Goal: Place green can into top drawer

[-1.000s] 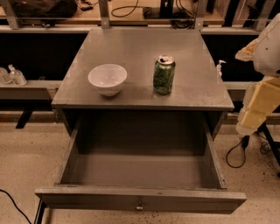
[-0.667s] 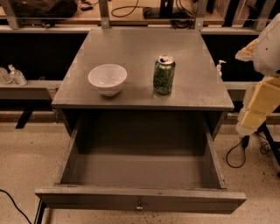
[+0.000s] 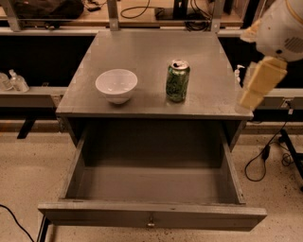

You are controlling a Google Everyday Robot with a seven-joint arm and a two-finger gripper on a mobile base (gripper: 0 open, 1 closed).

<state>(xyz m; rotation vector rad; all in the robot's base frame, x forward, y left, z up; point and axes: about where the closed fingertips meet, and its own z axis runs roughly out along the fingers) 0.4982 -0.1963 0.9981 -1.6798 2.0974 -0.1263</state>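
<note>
Next, my gripper moves to the green can's upper part (image 3: 178, 70) and closes there, so that the lower body stays free below the fingers.
The green can (image 3: 177, 81) stands upright on the grey cabinet top (image 3: 151, 52), right of centre near the front edge. The top drawer (image 3: 151, 189) below it is pulled fully open, and its inside is bare. Its front panel with the small metal knob (image 3: 151, 220) is nearest to me. My gripper (image 3: 258, 85) hangs at the right edge of the cabinet top, well right of the can and apart from it, holding nothing that I can see.
A white bowl (image 3: 116, 85) sits on the cabinet top left of the can. A workbench with cables (image 3: 142, 12) runs behind. A black cable (image 3: 262, 160) trails on the floor at the right. Small bottles (image 3: 14, 81) stand on a shelf at the left.
My gripper and arm have moved up and to the left, closer to the cabinet's right edge. The can, bowl and drawer have not moved.
</note>
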